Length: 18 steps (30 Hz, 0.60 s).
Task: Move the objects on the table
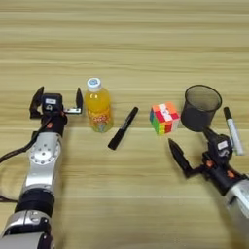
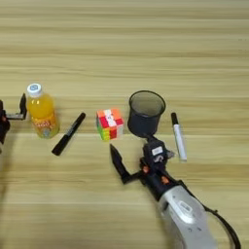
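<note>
The right gripper I control will close on the sides (image 1: 164, 122) of the multicoloured puzzle cube, which sits between the black marker and the black mesh pen cup.
Five objects stand in a row on the table (image 1: 124, 44): a small orange-juice bottle (image 1: 98, 108), a black marker (image 1: 123, 128) lying slantwise, a multicoloured puzzle cube (image 1: 164, 117), a black mesh pen cup (image 1: 200, 108) and a white marker with a black cap (image 1: 233, 130) lying flat. My left gripper (image 1: 57, 100) is open just left of the bottle, one finger close to its side. My right gripper (image 2: 132, 153) is open wide on the near side of the cube and cup, holding nothing.
Bare wood stretches across the far half of the table and along the near middle between my two arms. The white marker (image 2: 178, 135) lies right of my right wrist.
</note>
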Tool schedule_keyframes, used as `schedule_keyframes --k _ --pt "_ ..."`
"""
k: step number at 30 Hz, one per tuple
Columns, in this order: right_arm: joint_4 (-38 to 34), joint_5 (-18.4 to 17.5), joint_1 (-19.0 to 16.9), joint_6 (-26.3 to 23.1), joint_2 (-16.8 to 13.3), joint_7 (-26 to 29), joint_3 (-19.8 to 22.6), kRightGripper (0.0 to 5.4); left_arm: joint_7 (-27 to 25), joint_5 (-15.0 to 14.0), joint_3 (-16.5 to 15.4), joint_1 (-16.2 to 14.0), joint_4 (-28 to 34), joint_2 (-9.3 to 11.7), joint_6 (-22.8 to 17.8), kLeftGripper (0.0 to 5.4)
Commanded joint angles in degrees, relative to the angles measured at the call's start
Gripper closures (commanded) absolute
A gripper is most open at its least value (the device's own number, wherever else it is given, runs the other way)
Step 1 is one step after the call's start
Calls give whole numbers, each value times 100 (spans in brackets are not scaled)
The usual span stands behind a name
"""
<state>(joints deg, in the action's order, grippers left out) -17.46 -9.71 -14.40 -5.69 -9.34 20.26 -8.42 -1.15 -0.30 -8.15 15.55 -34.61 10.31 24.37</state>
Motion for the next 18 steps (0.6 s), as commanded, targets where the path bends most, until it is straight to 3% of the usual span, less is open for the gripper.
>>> schedule_keyframes --k 1,18 --pt "146 118 261 -35 18 14 -141 1 57 68 33 78 -77 7 54 0" --pt "1176 475 945 377 227 -65 -367 1 130 90 90 72 -70 -33 73 0"
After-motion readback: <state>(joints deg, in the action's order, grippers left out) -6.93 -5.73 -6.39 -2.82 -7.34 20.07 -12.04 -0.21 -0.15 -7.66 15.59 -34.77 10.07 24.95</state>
